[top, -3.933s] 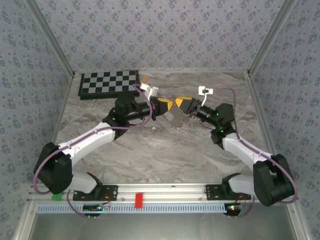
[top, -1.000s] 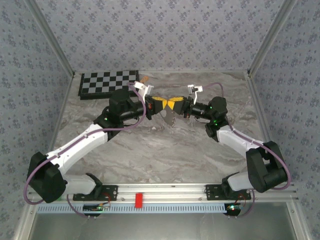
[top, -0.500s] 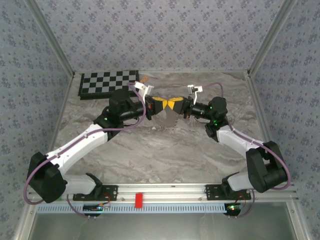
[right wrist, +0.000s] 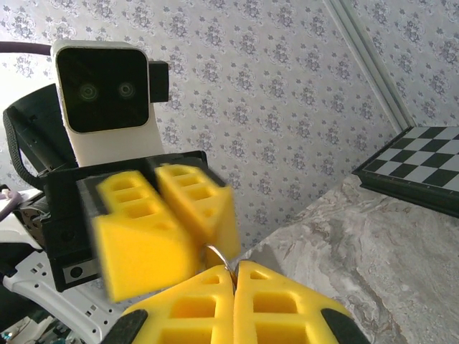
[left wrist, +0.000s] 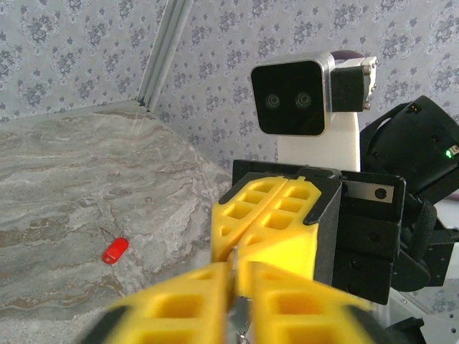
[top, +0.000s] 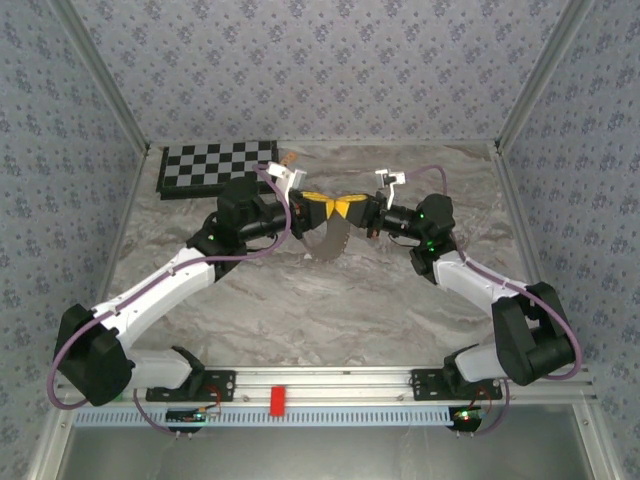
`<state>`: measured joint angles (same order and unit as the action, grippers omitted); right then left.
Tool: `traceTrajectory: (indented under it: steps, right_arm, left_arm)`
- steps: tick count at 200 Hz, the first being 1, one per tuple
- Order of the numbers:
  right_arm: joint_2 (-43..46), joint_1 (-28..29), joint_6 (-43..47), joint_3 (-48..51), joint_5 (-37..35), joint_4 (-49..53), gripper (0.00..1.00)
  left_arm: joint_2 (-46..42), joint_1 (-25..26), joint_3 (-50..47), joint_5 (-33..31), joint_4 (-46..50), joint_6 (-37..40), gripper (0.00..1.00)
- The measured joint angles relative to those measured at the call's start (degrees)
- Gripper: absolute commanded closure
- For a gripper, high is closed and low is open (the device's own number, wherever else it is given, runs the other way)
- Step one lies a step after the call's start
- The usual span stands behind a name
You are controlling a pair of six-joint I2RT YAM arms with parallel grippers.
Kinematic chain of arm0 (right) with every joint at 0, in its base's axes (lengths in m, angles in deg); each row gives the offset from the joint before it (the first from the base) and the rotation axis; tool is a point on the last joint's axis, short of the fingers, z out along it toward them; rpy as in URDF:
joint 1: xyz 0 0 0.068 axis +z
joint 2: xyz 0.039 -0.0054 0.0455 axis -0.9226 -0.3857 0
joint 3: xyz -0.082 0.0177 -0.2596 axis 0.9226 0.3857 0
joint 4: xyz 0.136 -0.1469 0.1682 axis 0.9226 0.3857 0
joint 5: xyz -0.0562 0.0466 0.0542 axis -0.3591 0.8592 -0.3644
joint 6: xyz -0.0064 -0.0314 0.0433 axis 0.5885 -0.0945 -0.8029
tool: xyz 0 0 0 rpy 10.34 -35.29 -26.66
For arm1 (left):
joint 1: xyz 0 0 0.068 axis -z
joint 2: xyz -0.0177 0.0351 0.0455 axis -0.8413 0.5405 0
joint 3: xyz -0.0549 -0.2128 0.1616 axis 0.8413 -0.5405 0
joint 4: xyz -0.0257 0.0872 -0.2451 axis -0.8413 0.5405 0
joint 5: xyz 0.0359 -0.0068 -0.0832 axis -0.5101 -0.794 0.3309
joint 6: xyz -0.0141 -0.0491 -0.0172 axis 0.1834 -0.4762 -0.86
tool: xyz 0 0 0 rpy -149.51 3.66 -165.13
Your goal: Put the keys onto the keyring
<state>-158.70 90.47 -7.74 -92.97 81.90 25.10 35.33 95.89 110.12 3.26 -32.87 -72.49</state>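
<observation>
My left gripper needs to open and close around the silver loop (right wrist: pixel 218 252) before my right gripper opens, because it pinches only a sliver of the keyring.
My two yellow-tipped grippers meet tip to tip above the table's far middle, the left gripper (top: pixel 318 207) facing the right gripper (top: pixel 347 207). The keyring (right wrist: pixel 217 252) is a thin silver loop bridging the two pairs of fingers. My right gripper (right wrist: pixel 234 271) is shut on its near end. My left gripper (left wrist: pixel 235 271) is shut on a sliver of the ring's metal (left wrist: pixel 239 317), with the right gripper's fingers (left wrist: pixel 276 215) straight ahead. The red-headed key (left wrist: pixel 115 251) lies loose on the marble, apart from both grippers.
A checkerboard (top: pixel 215 165) lies at the far left, with an orange-brown piece (top: pixel 290 158) by its right corner. A red rectangular block (top: pixel 278 400) sits on the front rail. Patterned walls close in the table on three sides.
Since 3.9 s ago both arms have shifted left and their fingertips have come together. Over the last second the left gripper has shifted only slightly; the shadow under the tips has slid left.
</observation>
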Motion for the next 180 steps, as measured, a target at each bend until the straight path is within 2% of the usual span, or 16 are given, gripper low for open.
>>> traceTrajectory:
  steps: [12, 25, 90, 127, 180]
  right_arm:
    - [0.00, 0.15, -0.33, 0.04, -0.37, 0.04, 1.00]
    - [0.04, 0.24, -0.90, 0.20, -0.79, 0.04, 1.00]
    - [0.42, 0.24, -3.93, 1.18, -3.13, -0.31, 1.00]
    - [0.42, 0.52, -4.66, 1.33, -3.26, -0.66, 1.00]
    - [0.83, 0.79, -4.79, 1.49, -3.23, -0.74, 1.00]
  left_arm:
    - [-0.61, -0.13, -0.59, -0.24, -0.31, -0.96, 0.59]
    - [-1.95, -0.46, -1.88, -0.94, -1.14, -1.73, 0.50]
    - [-8.72, -4.11, -7.02, -4.48, -6.75, -6.56, 0.52]
    - [-7.02, -4.11, -7.43, -3.89, -9.29, -8.28, 0.52]
    - [-0.74, -4.13, -7.43, 0.63, -13.70, -11.96, 0.57]
